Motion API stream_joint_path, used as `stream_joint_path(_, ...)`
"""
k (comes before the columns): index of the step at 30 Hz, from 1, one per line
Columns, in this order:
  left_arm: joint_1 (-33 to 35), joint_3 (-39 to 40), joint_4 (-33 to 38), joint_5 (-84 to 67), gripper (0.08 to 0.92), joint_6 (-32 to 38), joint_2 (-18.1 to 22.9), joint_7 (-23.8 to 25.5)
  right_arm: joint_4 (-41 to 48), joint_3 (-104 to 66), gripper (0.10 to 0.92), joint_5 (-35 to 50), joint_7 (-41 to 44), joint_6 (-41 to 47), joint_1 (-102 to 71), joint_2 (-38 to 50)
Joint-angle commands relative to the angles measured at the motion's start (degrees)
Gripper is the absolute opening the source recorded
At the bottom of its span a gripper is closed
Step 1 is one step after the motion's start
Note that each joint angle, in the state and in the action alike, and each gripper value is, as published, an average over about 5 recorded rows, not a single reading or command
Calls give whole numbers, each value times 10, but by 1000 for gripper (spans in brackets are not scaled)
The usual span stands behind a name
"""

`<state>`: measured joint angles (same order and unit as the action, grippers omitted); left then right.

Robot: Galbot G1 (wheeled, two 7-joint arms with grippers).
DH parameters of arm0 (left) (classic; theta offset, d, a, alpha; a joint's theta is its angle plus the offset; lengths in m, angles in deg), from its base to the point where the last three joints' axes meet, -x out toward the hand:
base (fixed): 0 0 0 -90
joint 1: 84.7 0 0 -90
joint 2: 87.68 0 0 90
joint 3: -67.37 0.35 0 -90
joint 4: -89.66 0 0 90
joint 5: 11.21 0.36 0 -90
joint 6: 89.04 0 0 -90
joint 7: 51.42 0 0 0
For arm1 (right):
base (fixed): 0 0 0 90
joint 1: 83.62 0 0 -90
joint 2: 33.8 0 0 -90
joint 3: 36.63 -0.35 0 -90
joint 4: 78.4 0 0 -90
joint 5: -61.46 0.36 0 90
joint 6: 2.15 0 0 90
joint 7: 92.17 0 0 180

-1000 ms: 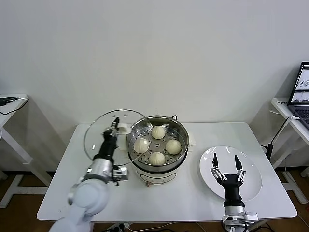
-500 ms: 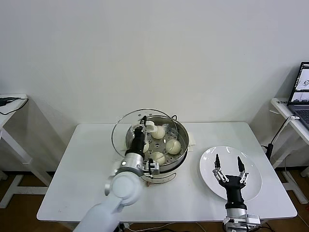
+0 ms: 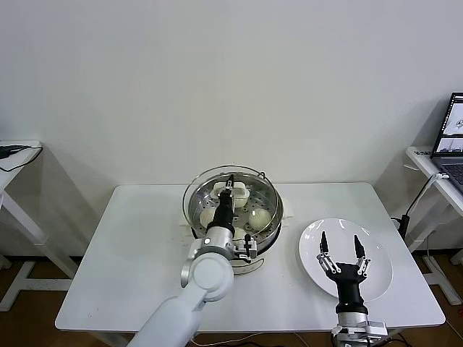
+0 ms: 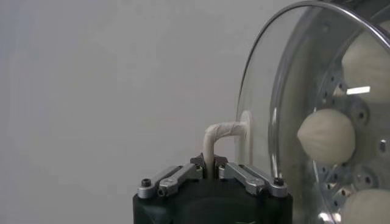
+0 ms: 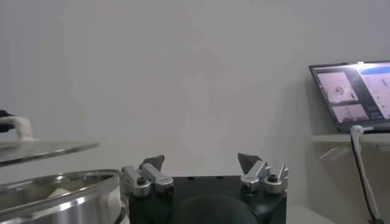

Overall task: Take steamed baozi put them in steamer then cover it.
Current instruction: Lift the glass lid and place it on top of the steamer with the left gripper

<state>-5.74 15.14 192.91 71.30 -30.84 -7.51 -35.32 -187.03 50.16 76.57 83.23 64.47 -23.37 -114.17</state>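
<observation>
The robot's left gripper should release the glass lid flat on the steamer's metal rim, centred over the baozi [image 3: 236, 212]. The lid now hangs just above the steamer.
The steamer [image 3: 273, 225] stands at the table's middle with steamed baozi [image 3: 261, 215] on its perforated floor. My left gripper [image 3: 230, 189] is shut on the white handle [image 3: 240, 193] of the round glass lid [image 3: 253, 182], which hangs over the steamer. In the left wrist view the gripper [image 4: 210, 164] pinches the handle [image 4: 222, 131], and a baozi [image 4: 326, 135] shows through the glass lid [image 4: 265, 91]. The right wrist view shows the lid [image 5: 42, 149] level, a small gap above the steamer rim [image 5: 61, 195]. My right gripper [image 3: 340, 249] stands open and empty over the white plate [image 3: 376, 289].
The white table [image 3: 123, 275] has free room on its left half. A laptop [image 3: 452, 137] sits on a side desk at the far right, and another small desk [image 3: 18, 155] stands at the far left. A plain wall is behind.
My left arm has carried the glass lid rightward, from beside the steamer's left to over it. The right gripper stays still above the plate.
</observation>
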Motion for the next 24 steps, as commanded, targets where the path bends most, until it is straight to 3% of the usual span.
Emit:
stream_joint_path(1, -11, 9, -37, 16, 189, -7, 30, -2, 5, 1, 823, -4, 0, -2, 1, -2)
stream_joint_path(24, 3, 6, -55, 20, 189, -7, 42, -22, 14, 4, 823, -12, 0, -5, 7, -4)
